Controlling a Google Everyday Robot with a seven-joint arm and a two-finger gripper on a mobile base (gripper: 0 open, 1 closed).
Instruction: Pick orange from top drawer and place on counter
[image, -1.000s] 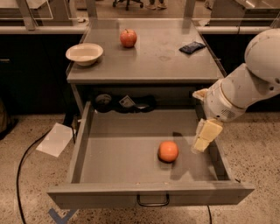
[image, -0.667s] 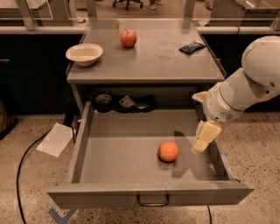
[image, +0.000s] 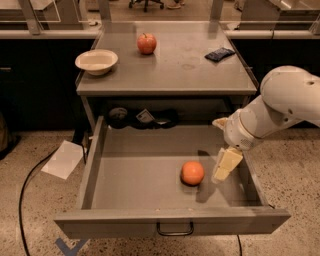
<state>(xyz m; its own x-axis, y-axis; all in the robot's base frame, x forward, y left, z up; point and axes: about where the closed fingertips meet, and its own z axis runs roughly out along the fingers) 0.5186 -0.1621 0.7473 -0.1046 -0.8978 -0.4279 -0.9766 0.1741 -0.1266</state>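
Observation:
Next, I move my gripper to the sides of the orange (image: 194, 172) in the open top drawer and close it there, because the orange must be lifted out.
The orange (image: 192, 173) lies on the floor of the open top drawer (image: 140, 172), right of centre. My gripper (image: 226, 165) hangs from the white arm (image: 280, 107) at the right, inside the drawer just right of the orange and apart from it. It holds nothing. The counter (image: 175, 67) is above and behind the drawer.
A red apple (image: 146, 43), a white bowl (image: 96, 62) and a dark blue packet (image: 219, 54) sit on the counter. Dark items (image: 142, 118) lie at the drawer's back. A paper sheet (image: 65, 159) and a black cable (image: 27, 185) lie on the floor at left.
The arm and gripper have shifted slightly, staying just right of the orange. The orange has not moved.

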